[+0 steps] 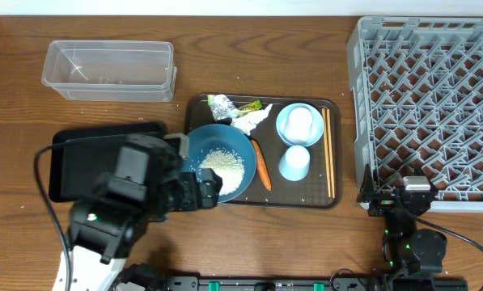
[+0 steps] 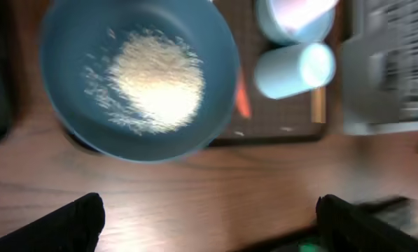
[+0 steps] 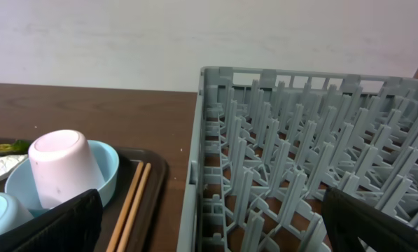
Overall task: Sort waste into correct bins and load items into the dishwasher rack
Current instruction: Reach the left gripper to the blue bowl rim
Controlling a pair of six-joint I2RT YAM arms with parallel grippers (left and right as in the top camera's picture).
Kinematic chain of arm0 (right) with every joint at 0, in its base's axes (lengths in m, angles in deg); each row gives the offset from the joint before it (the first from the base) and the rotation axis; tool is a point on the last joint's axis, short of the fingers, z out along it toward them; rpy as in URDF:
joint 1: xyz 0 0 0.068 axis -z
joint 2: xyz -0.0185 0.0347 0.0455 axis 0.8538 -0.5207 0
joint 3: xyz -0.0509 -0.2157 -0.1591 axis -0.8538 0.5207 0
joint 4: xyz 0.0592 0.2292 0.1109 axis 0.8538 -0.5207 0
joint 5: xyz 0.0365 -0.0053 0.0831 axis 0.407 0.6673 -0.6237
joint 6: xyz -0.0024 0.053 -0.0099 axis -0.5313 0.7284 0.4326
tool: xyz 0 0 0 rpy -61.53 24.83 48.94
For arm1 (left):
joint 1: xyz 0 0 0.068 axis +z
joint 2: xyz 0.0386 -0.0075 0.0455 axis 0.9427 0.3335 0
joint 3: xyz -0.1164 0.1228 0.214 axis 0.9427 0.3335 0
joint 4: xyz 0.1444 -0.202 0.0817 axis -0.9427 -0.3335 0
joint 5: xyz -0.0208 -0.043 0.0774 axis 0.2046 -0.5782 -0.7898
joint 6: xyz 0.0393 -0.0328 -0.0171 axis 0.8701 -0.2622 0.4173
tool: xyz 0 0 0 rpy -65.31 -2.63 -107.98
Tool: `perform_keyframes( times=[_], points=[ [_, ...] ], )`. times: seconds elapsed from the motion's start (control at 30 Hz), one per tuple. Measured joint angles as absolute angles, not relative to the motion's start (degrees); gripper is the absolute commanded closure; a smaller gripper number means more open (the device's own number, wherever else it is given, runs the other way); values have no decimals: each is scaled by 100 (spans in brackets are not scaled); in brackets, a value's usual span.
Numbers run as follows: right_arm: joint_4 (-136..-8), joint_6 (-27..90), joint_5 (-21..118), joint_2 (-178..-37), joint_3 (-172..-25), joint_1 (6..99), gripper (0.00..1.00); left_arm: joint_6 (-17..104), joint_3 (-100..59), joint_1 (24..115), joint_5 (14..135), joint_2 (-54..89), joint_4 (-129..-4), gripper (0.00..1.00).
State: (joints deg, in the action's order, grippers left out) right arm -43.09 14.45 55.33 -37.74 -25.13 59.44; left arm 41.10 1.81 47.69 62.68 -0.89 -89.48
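The dark-blue bowl is next for my left gripper, which should go to it and close on the bowl's rim (image 1: 254, 171) (image 2: 232, 103) beside the orange carrot.
A large dark-blue bowl (image 1: 221, 162) holding loose white rice (image 1: 225, 168) sits at the left end of the brown serving tray (image 1: 306, 198). Beside it lie the orange carrot (image 1: 262, 166), the foil (image 1: 220, 104), the green-yellow wrapper (image 1: 251, 105) and the white tissue (image 1: 252, 120). The small pale-blue bowl (image 1: 298, 124) has an upturned white cup in it. The pale-blue cup (image 1: 294, 162) and the chopsticks (image 1: 328, 153) lie to the right. My left gripper (image 1: 209, 192) is open at the bowl's near rim. In its blurred view the bowl (image 2: 138, 77) lies ahead of the fingers (image 2: 72, 224). My right gripper (image 1: 401, 198) is open at the grey dishwasher rack's (image 1: 431, 105) near-left corner.
The clear tub (image 1: 109, 70) stands at the back left. The black tray (image 1: 71, 166) lies at the left, partly under my left arm. In the right wrist view the rack's wall (image 3: 194, 175) rises between the chopsticks (image 3: 131, 203) and the pegs.
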Motion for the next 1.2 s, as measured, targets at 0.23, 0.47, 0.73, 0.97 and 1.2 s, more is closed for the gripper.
perform_keyframes(
  times=[0.23, 0.47, 0.73, 0.97, 1.2],
  points=[
    [-4309, 1445, 5533, -3774, -2513, 5944, 1, 3826, 170, 3881, 5446, 60, -8258, 1],
    [-4309, 1445, 5536, -3774, -2513, 5944, 1, 3607, 118, 3202, 5472, 737, -7834, 1],
    [-4312, 1445, 5536, -3774, -2513, 5944, 1, 3502, 109, 2572, 4644, 2403, -7587, 1],
    [-4312, 1445, 5536, -3774, -2513, 5944, 1, 3472, 109, 2572, 4244, 2906, -7134, 1],
    [-4312, 1445, 5536, -3774, -2513, 5944, 1, 3474, 109, 2378, 3446, 3376, -7119, 1]
  ],
)
